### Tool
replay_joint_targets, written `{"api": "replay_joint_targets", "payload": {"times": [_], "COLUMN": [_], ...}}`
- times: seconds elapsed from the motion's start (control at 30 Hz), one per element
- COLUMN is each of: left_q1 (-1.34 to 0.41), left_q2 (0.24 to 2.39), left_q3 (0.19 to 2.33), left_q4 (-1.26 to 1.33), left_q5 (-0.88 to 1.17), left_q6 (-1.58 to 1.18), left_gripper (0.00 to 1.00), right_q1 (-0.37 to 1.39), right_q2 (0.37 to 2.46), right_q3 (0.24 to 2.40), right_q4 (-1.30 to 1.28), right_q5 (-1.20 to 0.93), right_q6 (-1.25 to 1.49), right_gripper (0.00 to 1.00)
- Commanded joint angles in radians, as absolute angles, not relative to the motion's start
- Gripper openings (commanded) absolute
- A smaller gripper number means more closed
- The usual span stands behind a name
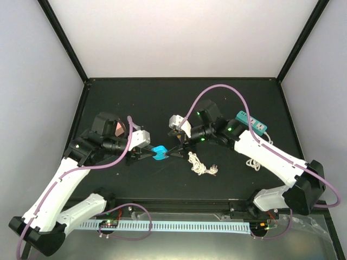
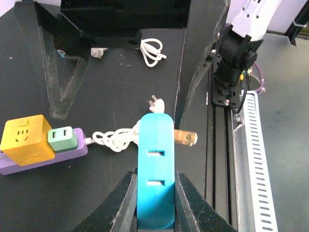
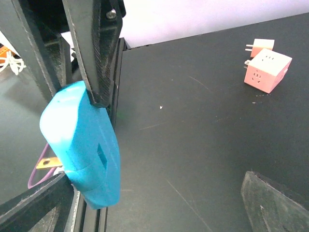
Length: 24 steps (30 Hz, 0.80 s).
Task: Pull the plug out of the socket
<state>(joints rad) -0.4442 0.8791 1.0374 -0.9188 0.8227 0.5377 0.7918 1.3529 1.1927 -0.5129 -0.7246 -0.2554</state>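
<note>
Next, I release the blue plug adapter, now held above the table, from my left gripper on the mat (image 1: 110,148) in front of the pink cube socket.
A blue plug adapter (image 1: 159,153) with two slots on its face and a brass prong (image 2: 186,138) at its side is held above the table. My left gripper (image 2: 155,180) is shut on its near end, also seen in the top view (image 1: 147,153). In the right wrist view the adapter (image 3: 82,145) hangs at the left, pinched by the left gripper's fingers (image 3: 91,53). My right gripper (image 3: 157,193) is open wide, and its left finger (image 3: 34,205) lies just beside the adapter. In the top view the right gripper (image 1: 176,147) sits at the adapter's right end.
A purple power strip (image 2: 43,159) carries a yellow cube socket (image 2: 24,137) and a green plug (image 2: 62,137); its white cable (image 2: 116,137) is coiled on the mat (image 1: 201,165). A teal power strip (image 1: 251,122) lies at the right. Pink cube sockets (image 3: 268,70) lie further off.
</note>
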Motion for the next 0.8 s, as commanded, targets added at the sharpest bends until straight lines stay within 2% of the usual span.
{"api": "replay_joint_targets", "payload": {"times": [0.0, 0.27, 0.47, 0.77], "left_q1": [-0.43, -0.426, -0.428, -0.427], "left_q2": [0.883, 0.889, 0.889, 0.885], "left_q3": [1.048, 1.04, 1.022, 0.998], "left_q4": [-0.872, -0.848, -0.878, -0.855], "left_q5": [0.919, 1.018, 1.099, 1.06], "left_q6": [0.492, 0.458, 0.503, 0.481], "left_gripper": [0.02, 0.01, 0.02, 0.02], "right_q1": [0.81, 0.815, 0.815, 0.817], "right_q2": [1.365, 1.384, 1.436, 1.513], "right_q3": [1.214, 1.217, 1.26, 1.347], "right_q4": [-0.502, -0.457, -0.471, -0.508], "right_q5": [-0.707, -0.577, -0.613, -0.662], "right_q6": [-0.236, -0.171, -0.16, -0.156], "right_gripper": [0.96, 0.89, 0.88, 0.88]}}
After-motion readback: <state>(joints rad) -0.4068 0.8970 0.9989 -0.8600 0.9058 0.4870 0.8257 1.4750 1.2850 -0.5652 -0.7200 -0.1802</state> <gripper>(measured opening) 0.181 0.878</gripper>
